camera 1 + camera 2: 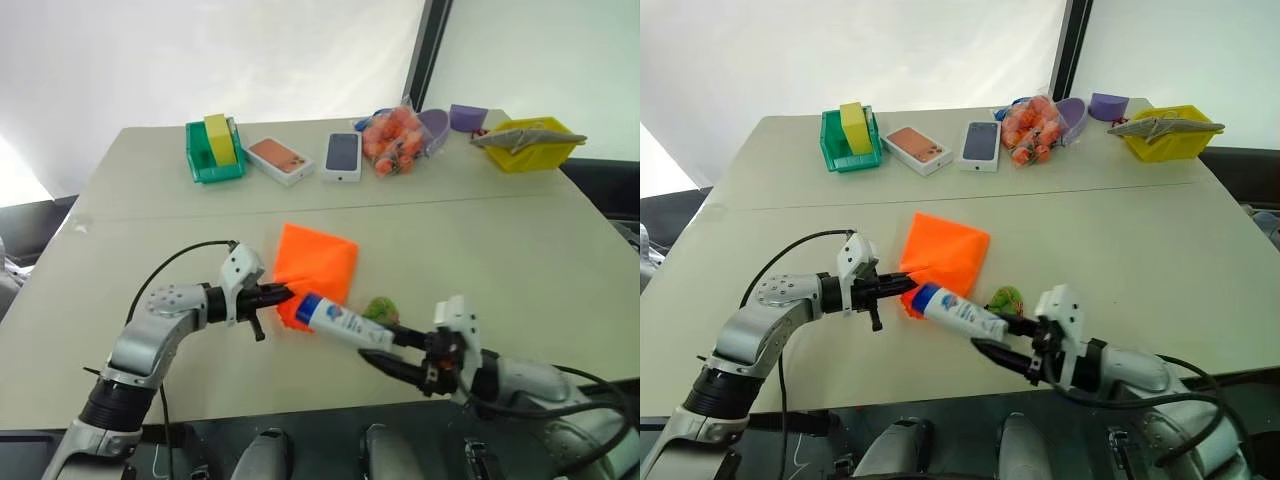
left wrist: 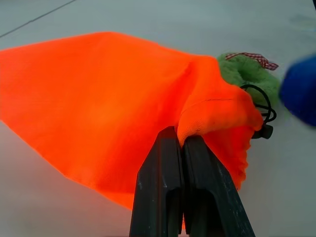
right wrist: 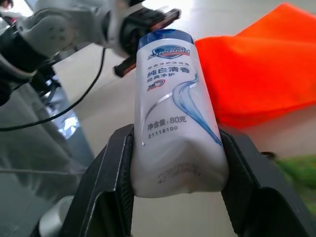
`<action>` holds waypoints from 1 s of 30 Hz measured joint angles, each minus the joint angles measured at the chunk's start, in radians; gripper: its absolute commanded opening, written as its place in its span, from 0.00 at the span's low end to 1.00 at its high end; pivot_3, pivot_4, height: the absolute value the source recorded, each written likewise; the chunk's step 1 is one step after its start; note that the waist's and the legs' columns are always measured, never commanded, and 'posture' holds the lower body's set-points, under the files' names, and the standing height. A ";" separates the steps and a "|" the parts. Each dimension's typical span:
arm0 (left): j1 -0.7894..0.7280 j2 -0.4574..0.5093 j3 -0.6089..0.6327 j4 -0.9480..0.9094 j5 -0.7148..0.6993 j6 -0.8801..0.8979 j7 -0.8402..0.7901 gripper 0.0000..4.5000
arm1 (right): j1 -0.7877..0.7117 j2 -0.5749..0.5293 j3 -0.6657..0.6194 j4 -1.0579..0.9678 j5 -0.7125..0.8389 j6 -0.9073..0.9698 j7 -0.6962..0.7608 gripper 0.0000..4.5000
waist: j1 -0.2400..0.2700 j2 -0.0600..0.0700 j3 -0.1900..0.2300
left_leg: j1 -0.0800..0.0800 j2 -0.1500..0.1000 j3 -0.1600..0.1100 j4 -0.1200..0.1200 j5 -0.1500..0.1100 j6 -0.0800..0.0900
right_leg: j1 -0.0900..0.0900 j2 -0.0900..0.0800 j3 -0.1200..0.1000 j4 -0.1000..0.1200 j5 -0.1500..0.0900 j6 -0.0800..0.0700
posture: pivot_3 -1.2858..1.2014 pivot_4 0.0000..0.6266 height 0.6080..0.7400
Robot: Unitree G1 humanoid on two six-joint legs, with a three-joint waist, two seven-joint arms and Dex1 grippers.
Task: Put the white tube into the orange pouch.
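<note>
I should let go of the white tube, now held lengthwise near the pouch mouth, with my right gripper inside the orange pouch's near opening (image 1: 309, 272) (image 3: 249, 79), close to my left gripper's fingers.
The orange pouch (image 1: 318, 268) lies near the middle of the table, a green fuzzy ring (image 1: 381, 310) beside its near right corner. My left gripper (image 1: 280, 294) is shut on the pouch's near edge (image 2: 207, 126), pinching the fabric at the mouth. The white tube (image 1: 342, 322), white with a blue label and a blue end, is held lengthwise in my right gripper (image 1: 392, 345), which is shut on its flat tail (image 3: 173, 168). The tube's blue end (image 1: 924, 297) points toward the pouch mouth, close to the left gripper's fingers.
Along the table's far edge stand a green bin (image 1: 213, 150) with a yellow block, two phone boxes (image 1: 283, 160), a clear bag of orange items (image 1: 392, 140), a purple scoop (image 1: 436, 128) and a yellow basket (image 1: 530, 143).
</note>
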 measured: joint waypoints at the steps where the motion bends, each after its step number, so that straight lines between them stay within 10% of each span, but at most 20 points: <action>1: -0.008 -0.003 -0.004 0.000 -0.001 0.003 -0.003 0.00 | -0.017 0.008 0.027 0.001 -0.023 0.009 -0.017 0.47 | 0.001 0.000 0.000 | -0.001 0.000 0.000 0.000 0.000 0.000 | -0.001 0.000 0.000 0.000 0.000 0.000 | 0.52 0.24 1.00; 30: -0.017 -0.023 -0.047 -0.114 -0.062 0.145 0.037 0.00 | -0.268 0.338 0.169 0.199 -0.380 0.112 -0.435 0.47 | 0.014 -0.001 -0.002 | -0.003 0.000 -0.002 0.000 0.000 0.000 | -0.003 0.001 0.000 0.002 0.001 0.000 | 0.52 0.24 1.00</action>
